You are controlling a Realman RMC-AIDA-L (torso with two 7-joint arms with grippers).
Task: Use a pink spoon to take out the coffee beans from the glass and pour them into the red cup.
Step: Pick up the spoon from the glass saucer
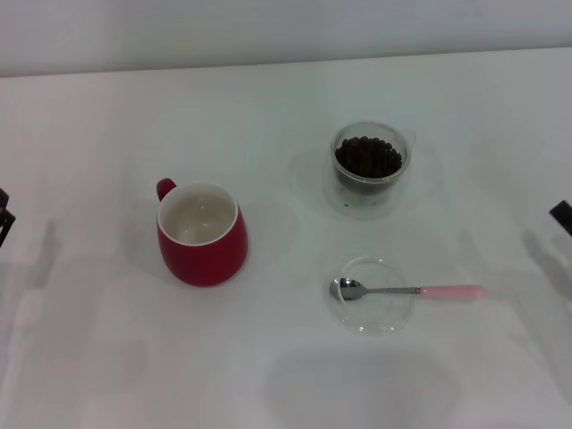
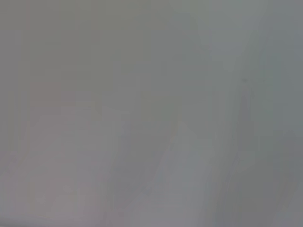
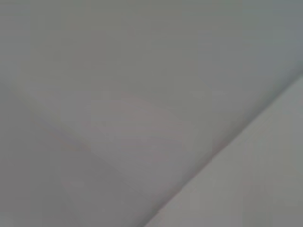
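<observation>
My right gripper will go next to the middle of the pink spoon's handle (image 1: pixel 449 291), beside the shallow clear dish, and close there.
In the head view the pink spoon (image 1: pixel 420 290) lies flat, its metal bowl resting in a shallow clear dish (image 1: pixel 371 317) and its pink handle pointing right. Behind it stands the glass (image 1: pixel 369 170) holding dark coffee beans (image 1: pixel 367 156). The red cup (image 1: pixel 202 234) stands upright at centre left, white inside, nothing in it, handle toward the back left. Only a dark tip of my left gripper (image 1: pixel 4 217) shows at the left edge, and a tip of my right gripper (image 1: pixel 562 216) at the right edge; both are far from the objects. Both wrist views show only plain white surface.
A white table (image 1: pixel 107 357) carries everything, and its back edge meets a pale wall along the top of the head view. The dish sits directly in front of the glass.
</observation>
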